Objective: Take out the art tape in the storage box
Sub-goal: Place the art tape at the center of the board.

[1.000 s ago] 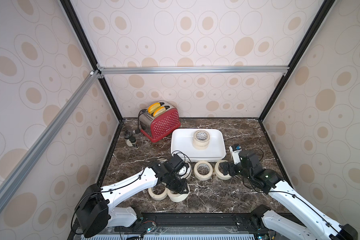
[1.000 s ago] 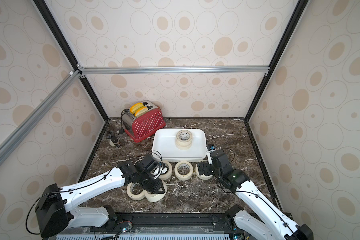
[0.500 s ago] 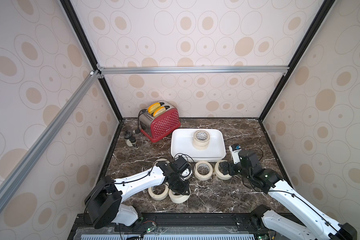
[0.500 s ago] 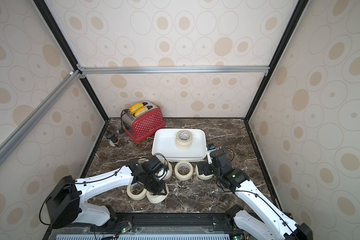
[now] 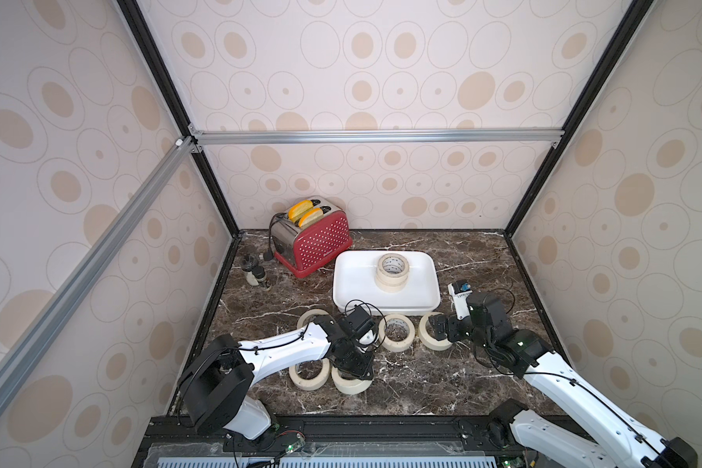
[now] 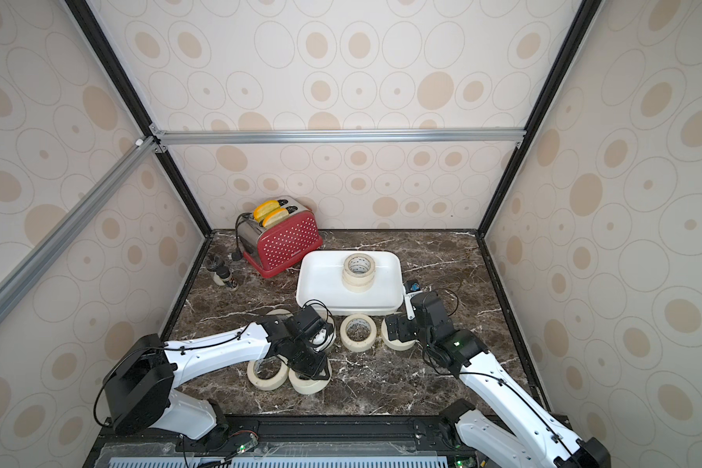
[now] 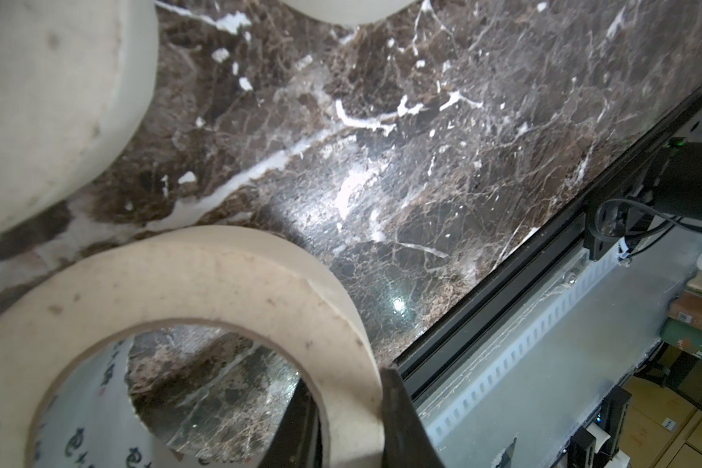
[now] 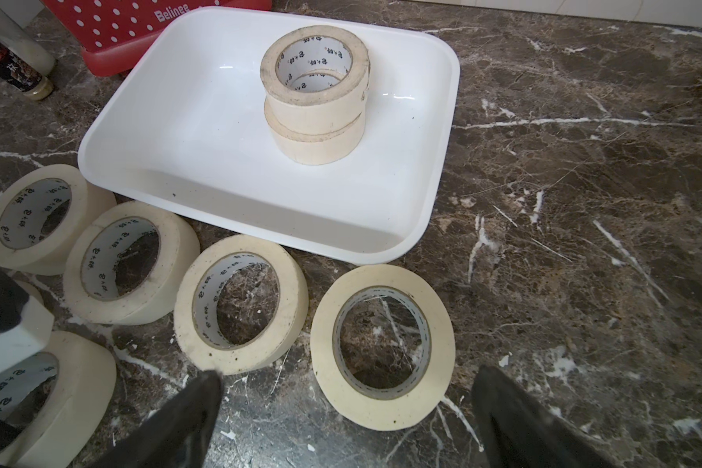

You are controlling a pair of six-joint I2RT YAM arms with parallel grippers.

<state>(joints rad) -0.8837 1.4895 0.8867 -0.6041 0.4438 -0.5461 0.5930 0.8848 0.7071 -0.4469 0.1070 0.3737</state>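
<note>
The robot's right gripper will close on the top stacked roll in the white storage box, at the roll's side [image 5: 405, 268] [image 8: 359, 73] facing away from the toaster.
The white storage box [image 5: 353, 283] [image 6: 321, 283] [image 8: 203, 133] holds two stacked rolls of art tape [image 5: 392, 272] [image 6: 358, 273] [image 8: 315, 93]. Several more cream rolls lie on the marble in front of it. My left gripper [image 5: 354, 364] [image 6: 309, 364] [image 7: 349, 429] is shut on the wall of one front roll [image 5: 351, 385] [image 7: 203, 291], one finger inside the ring and one outside. This roll sits at table level beside another roll [image 5: 309, 375]. My right gripper [image 5: 438, 330] [image 8: 349, 421] stands open just above the rightmost roll [image 5: 432, 338] [image 8: 381, 348], at its right side, touching nothing.
A red polka-dot toaster [image 5: 315, 243] [image 6: 284, 243] stands at the back left, next to the box. Two small bottles [image 5: 256, 275] stand by the left wall. The black front rail [image 7: 503, 316] runs close to the held roll.
The left arm's shoulder and elbow have swung towards the table while its gripper and held roll shifted only slightly right. The right arm has stayed still.
</note>
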